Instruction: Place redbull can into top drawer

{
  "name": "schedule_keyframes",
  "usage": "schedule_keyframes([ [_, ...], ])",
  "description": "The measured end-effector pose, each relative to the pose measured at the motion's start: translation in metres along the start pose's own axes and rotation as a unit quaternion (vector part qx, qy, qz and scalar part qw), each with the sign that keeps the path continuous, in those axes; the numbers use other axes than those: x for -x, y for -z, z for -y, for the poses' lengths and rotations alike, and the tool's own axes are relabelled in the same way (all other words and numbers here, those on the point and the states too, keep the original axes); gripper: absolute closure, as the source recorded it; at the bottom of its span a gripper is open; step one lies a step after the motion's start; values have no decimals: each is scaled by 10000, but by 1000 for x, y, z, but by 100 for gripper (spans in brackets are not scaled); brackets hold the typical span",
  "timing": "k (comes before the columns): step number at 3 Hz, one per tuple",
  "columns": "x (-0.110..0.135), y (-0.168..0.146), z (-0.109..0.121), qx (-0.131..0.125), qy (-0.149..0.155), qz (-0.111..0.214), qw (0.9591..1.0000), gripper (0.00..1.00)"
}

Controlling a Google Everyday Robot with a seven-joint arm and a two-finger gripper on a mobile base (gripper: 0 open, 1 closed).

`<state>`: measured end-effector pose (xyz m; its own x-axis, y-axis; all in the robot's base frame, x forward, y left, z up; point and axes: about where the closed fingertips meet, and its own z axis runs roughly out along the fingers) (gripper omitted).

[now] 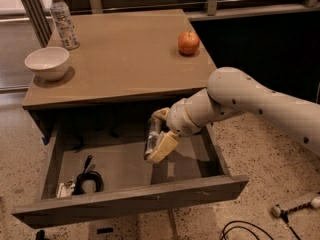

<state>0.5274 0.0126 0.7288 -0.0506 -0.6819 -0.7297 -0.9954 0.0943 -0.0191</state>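
My gripper needs to release the redbull can on the drawer's bottom [154, 170], halfway between the coiled black cable and the far side of the drawer.
My gripper [156, 143] hangs on the white arm over the middle of the open top drawer [130, 200], fingers pointing down. It is shut on the redbull can [151, 134], a slim dark-and-silver can held nearly upright between the cream fingers [163, 147]. The can's lower end is just above the drawer floor; I cannot tell whether it touches. The drawer is pulled far out from under the grey-brown table [125, 64].
A coiled black cable [88, 179] and a small white item [64, 189] lie in the drawer's left front corner. On the table stand a white bowl [47, 62], a clear water bottle [62, 19] and a red apple [188, 42]. A white tool lies on the floor [296, 207].
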Motion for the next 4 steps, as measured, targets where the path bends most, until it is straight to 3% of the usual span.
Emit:
schedule_keyframes([
  [1, 0, 0, 0, 1, 2, 0, 10000, 100],
  [4, -86, -57, 28, -131, 182, 390, 9990, 100],
])
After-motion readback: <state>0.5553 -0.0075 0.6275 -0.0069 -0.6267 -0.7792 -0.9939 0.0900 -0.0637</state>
